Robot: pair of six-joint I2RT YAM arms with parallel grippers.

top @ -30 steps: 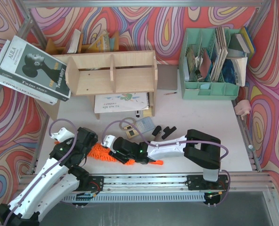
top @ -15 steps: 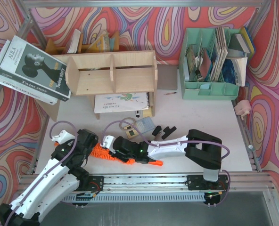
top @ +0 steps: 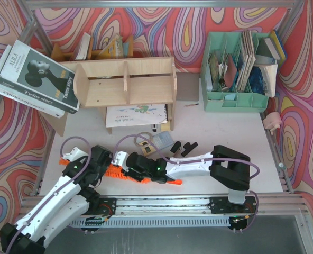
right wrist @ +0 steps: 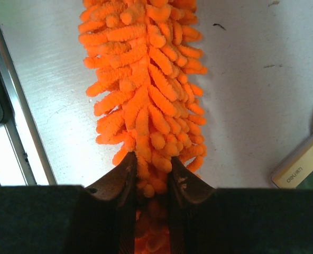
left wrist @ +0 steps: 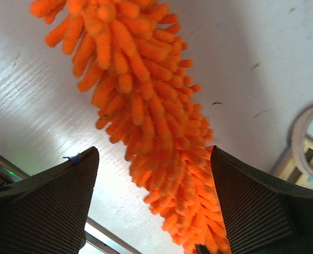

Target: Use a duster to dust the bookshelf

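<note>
Next, I open my right gripper from pinching the duster's fluffy part and take the duster's handle (top: 174,182) while my left gripper holds the duster.
The orange fluffy duster (top: 114,173) lies on the white table near the front edge, mostly hidden under both arms; its handle end (top: 173,182) sticks out right. My right gripper (top: 122,164) is shut on the duster's fluffy part (right wrist: 143,100), fingers (right wrist: 126,172) pinching it. My left gripper (top: 101,165) is open, its fingers (left wrist: 66,185) either side of the duster (left wrist: 146,111), just above it. The plywood bookshelf (top: 126,82) stands at the back, empty, two compartments.
A mint-green organiser (top: 236,71) with books stands back right. A magazine (top: 37,79) leans on the shelf's left. A notebook (top: 135,115) lies before the shelf. Small items (top: 162,142) and black clips (top: 184,148) lie mid-table. A metal rail (top: 162,202) edges the front.
My left gripper has moved down over the duster's fluffy middle. The duster has stayed almost where it was; the left arm now covers slightly more of it. The right gripper shifted slightly left.
</note>
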